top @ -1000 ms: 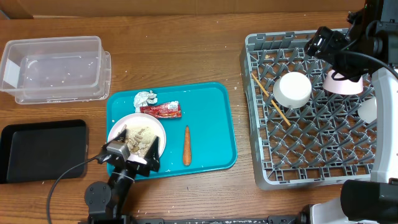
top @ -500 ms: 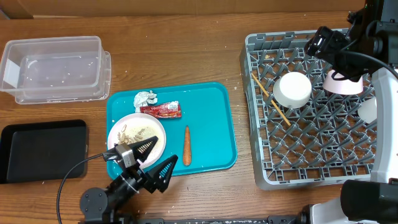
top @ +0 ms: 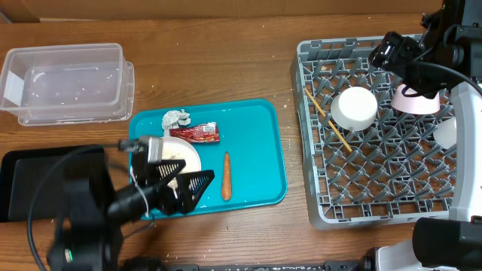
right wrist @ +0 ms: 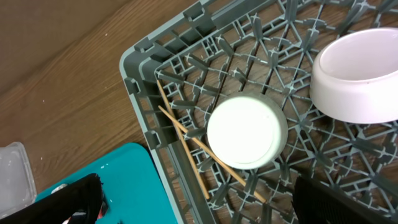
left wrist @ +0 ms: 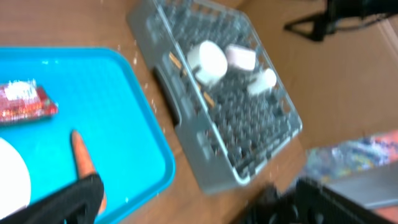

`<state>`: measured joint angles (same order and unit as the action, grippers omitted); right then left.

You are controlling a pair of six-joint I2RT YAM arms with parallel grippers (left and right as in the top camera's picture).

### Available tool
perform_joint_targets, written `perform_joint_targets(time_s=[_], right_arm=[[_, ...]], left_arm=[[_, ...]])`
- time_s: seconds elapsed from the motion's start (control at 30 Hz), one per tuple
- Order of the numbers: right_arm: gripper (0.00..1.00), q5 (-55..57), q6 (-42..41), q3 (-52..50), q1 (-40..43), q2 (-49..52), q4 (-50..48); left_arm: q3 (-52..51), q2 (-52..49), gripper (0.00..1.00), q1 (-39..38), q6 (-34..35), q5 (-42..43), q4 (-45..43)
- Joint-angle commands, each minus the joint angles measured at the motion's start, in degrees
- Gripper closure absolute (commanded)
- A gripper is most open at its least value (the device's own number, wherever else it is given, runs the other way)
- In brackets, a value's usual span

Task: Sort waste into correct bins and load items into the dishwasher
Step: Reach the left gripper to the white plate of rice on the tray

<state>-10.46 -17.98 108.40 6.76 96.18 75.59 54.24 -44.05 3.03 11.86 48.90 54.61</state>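
The pale plate is next for my left gripper, which should go to it and grab the plate's rim [top: 200,163] [left wrist: 28,178] on the side that faces the carrot.
On the teal tray [top: 256,143] lie a crumpled foil ball [top: 177,118], a red wrapper [top: 196,133] and a thin carrot [top: 226,177]. My left gripper [top: 188,181] hovers open over the near side of the pale plate [top: 184,150], holding nothing, and hides most of it. The grey dish rack [top: 376,196] holds an upturned white bowl [top: 354,109], a pink bowl [top: 414,102], a small white cup [top: 446,134] and chopsticks [top: 327,120]. My right gripper [top: 385,51] hangs open and empty above the rack's far side. The white bowl [right wrist: 247,130] sits centred in the right wrist view.
The clear tub [top: 68,83] stands at the far left. Below it, the black tray [top: 30,177] is partly covered by my left arm. In the left wrist view the carrot [left wrist: 84,162] lies beside one finger [left wrist: 68,199], with the rack [left wrist: 236,149] beyond.
My left arm has risen and swung left over the black tray, and its gripper has turned from pointing away across the plate to pointing right. The right arm has not moved.
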Motion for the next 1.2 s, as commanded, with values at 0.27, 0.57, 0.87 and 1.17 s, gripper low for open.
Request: perform_joint_targets(time_s=[0.27,0.57,0.87,1.17], right_arm=[[0.00,0.2,-0.1,1.6,0.1,-0.5,-0.3],[0.00,0.2,-0.1,1.6,0.1,-0.5,-0.3],[0.00,0.2,-0.1,1.6,0.1,-0.5,-0.3],[0.00,0.2,-0.1,1.6,0.1,-0.5,-0.3]], left_arm=[[16.0,-21.6,0.00,-1.5,-0.7,-3.9,9.9],[17.7,-26.1,0.00,-18.3,8.5,-29.7,12.5],[18.6,-35.3,0.00,-29.6,12.6,-37.1,7.9],[18.6,-44.5,0.00,-30.2,12.1,-34.6,8.9]])
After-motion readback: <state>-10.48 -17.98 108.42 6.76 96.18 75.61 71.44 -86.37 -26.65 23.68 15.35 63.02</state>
